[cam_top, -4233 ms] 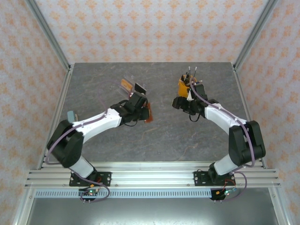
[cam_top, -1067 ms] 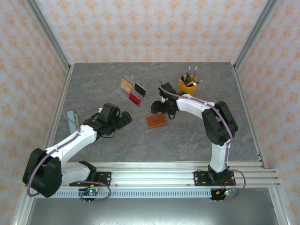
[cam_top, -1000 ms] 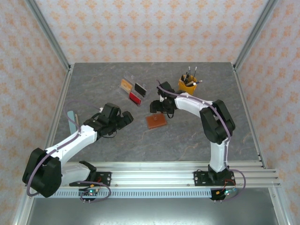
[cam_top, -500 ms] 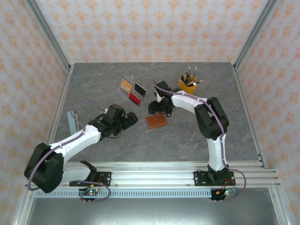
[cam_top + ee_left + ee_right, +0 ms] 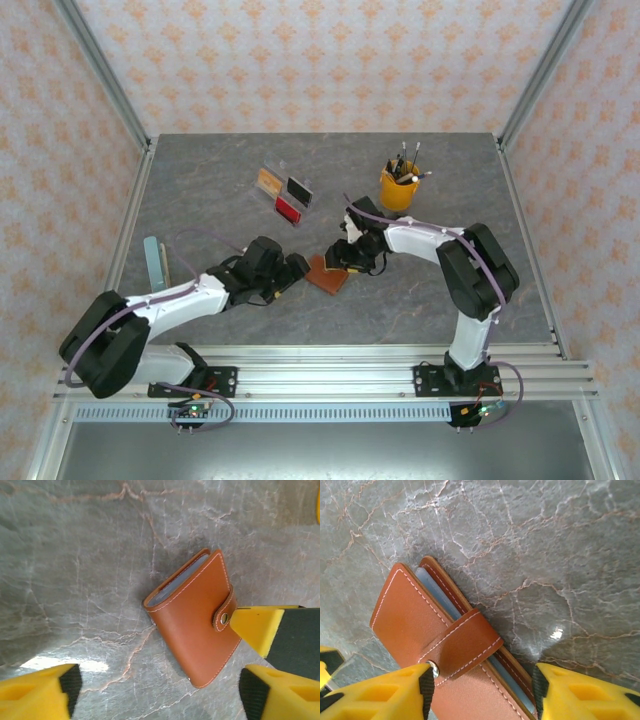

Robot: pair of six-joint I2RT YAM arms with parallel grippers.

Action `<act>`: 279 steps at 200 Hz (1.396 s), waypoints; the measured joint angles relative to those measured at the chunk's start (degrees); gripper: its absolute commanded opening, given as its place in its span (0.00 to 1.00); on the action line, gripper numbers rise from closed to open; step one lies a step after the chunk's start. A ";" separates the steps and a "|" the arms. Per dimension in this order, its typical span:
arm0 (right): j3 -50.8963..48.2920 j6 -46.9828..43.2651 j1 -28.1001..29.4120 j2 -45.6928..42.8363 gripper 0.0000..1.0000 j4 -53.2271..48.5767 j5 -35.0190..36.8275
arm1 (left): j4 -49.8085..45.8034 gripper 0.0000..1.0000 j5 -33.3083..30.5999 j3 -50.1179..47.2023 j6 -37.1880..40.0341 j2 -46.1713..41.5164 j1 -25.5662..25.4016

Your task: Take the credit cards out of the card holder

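Observation:
The card holder lies loose under its fastened strap. My left gripper needs to pinch the card holder's folded edge (image 5: 170, 642) while my right gripper pulls the strap open.
The card holder (image 5: 326, 273), a reddish-brown leather wallet, lies folded on the grey table with its snap strap (image 5: 460, 641) fastened. A pale blue-grey inner pocket edge (image 5: 437, 594) shows along its side; anything inside is hidden. My right gripper (image 5: 482, 692) is open and straddles the strap, one pad touching the snap (image 5: 224, 619). Just to the left, my left gripper (image 5: 157, 695) is open with nothing between its fingers, the card holder lying beyond their tips. A black credit card (image 5: 298, 189) stands in a clear stand with an orange one (image 5: 268, 180) and a red one (image 5: 288, 208).
A yellow cup of pens (image 5: 398, 186) stands behind the right arm. A pale blue-green strip (image 5: 153, 262) lies by the table's left edge. Metal frame posts line the table's sides, and a rail runs along its near edge.
My left gripper has moved in close to the card holder. The right gripper has come down over the strap, nudging the holder slightly nearer. The right gripper's jaws have narrowed; the left's have widened.

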 measured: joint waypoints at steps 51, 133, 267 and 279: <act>0.00 0.31 0.00 0.00 0.46 0.90 0.00 | 4.98 0.57 1.42 -0.48 -2.82 3.13 -1.36; -3.32 2.71 -0.02 -0.72 0.40 4.17 -0.74 | 6.19 0.41 2.67 2.56 -0.79 9.68 -1.22; -4.66 9.77 2.67 -8.17 0.43 0.61 13.57 | 5.01 0.42 6.27 13.90 9.46 21.88 5.35; -2.54 9.57 4.20 -8.26 0.43 -1.25 15.93 | 4.90 0.46 7.56 13.49 10.47 21.46 5.42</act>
